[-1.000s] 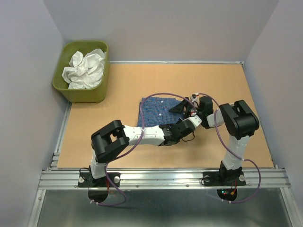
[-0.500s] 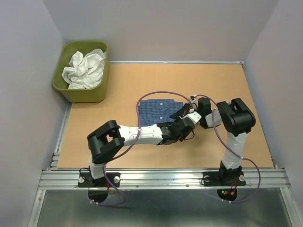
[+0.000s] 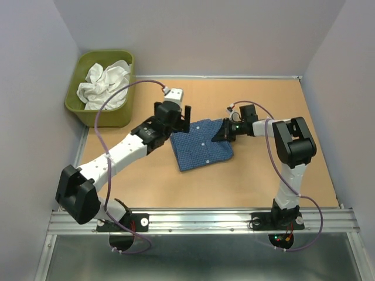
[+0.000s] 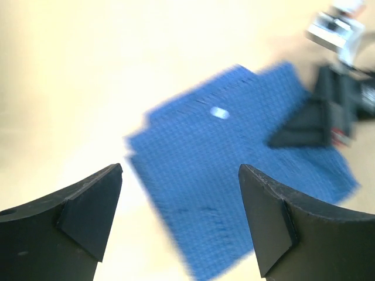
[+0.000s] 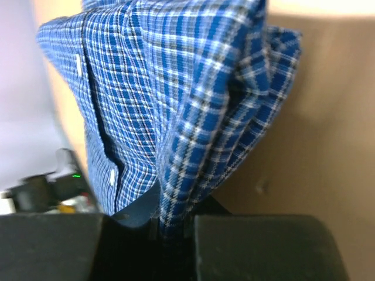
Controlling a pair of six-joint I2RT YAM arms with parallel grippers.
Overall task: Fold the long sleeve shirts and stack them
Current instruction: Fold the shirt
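Observation:
The robot will put the dark blue checked shirt down centred on the patch of table (image 3: 230, 130) beneath the right gripper's black fingers.
A dark blue checked long sleeve shirt (image 3: 202, 144) lies folded in the middle of the table, pale buttons showing. My right gripper (image 3: 223, 134) is shut on the shirt's right edge; the right wrist view shows a bunched fold of the shirt (image 5: 170, 93) pinched between the jaws of the right gripper (image 5: 173, 227). My left gripper (image 3: 177, 117) hovers open just off the shirt's far left corner. In the left wrist view the left gripper (image 4: 181, 202) holds nothing, with the shirt (image 4: 234, 175) below it. A crumpled white shirt (image 3: 105, 85) lies in the tub.
An olive-green plastic tub (image 3: 101, 118) stands at the far left corner of the table. Grey walls close in the table on three sides. A metal rail (image 3: 199, 221) runs along the near edge by the arm bases.
My left arm has let go and swung from the shirt's near right side to its far left corner, opening. The right gripper has closed on the shirt's edge; the shirt has shifted.

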